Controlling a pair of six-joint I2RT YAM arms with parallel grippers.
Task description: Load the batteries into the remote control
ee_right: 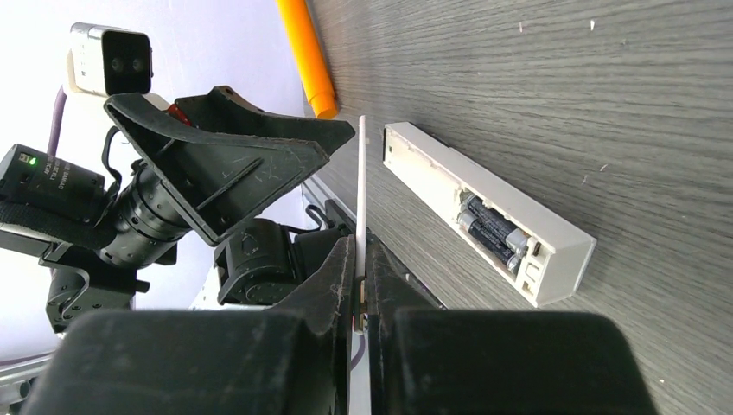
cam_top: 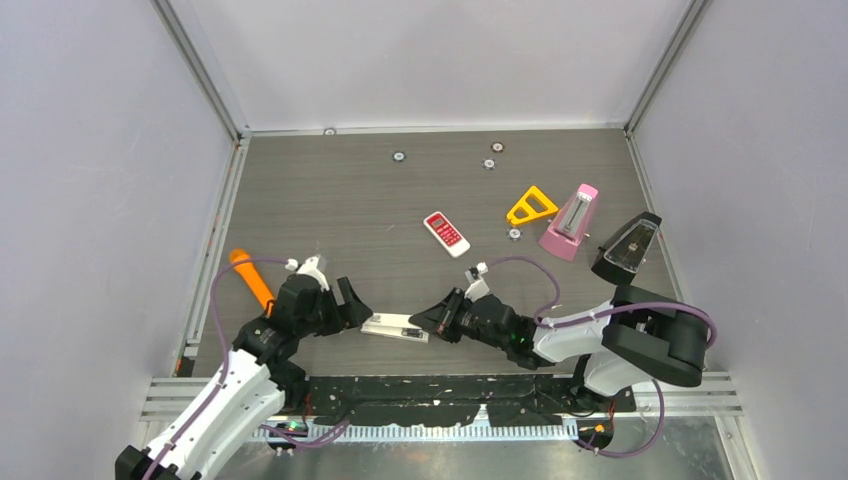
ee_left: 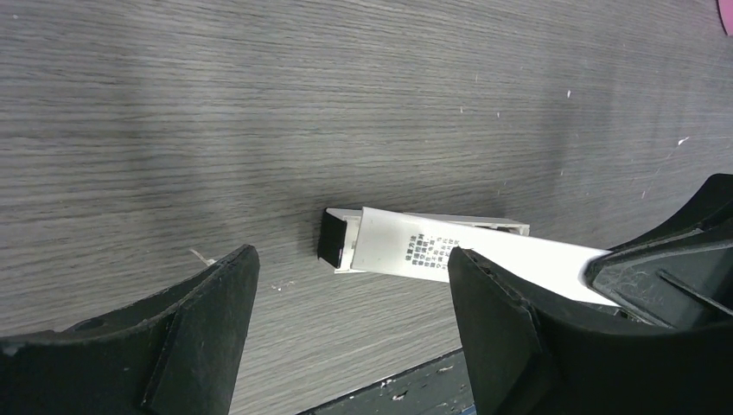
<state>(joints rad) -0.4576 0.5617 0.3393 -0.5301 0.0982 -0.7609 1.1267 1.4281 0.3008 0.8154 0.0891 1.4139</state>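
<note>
I should use my right gripper to let go of the white battery cover on the uncovered back of the remote control (cam_top: 398, 331) (ee_right: 464, 213), over the batteries.
The white remote control (cam_top: 395, 327) lies near the table's front edge, between my two grippers. Its back faces up with the compartment uncovered, and two dark batteries (ee_right: 491, 227) lie side by side inside it. My right gripper (ee_right: 361, 259) is shut on the thin white battery cover (ee_right: 360, 173), which it holds on edge just beside the remote (ee_right: 519, 233). In the left wrist view the cover (ee_left: 484, 255) shows printed text and hides most of the remote (ee_left: 339, 238). My left gripper (ee_left: 353, 253) stands open at the remote's left end, its fingers apart with nothing gripped.
An orange cone-ended stick (cam_top: 251, 277) lies left of my left arm. A red keypad device (cam_top: 446, 233), a yellow triangle (cam_top: 531, 206), a pink metronome (cam_top: 570, 222) and a black metronome (cam_top: 627, 248) stand further back on the right. Small round discs (cam_top: 398, 156) lie near the back wall.
</note>
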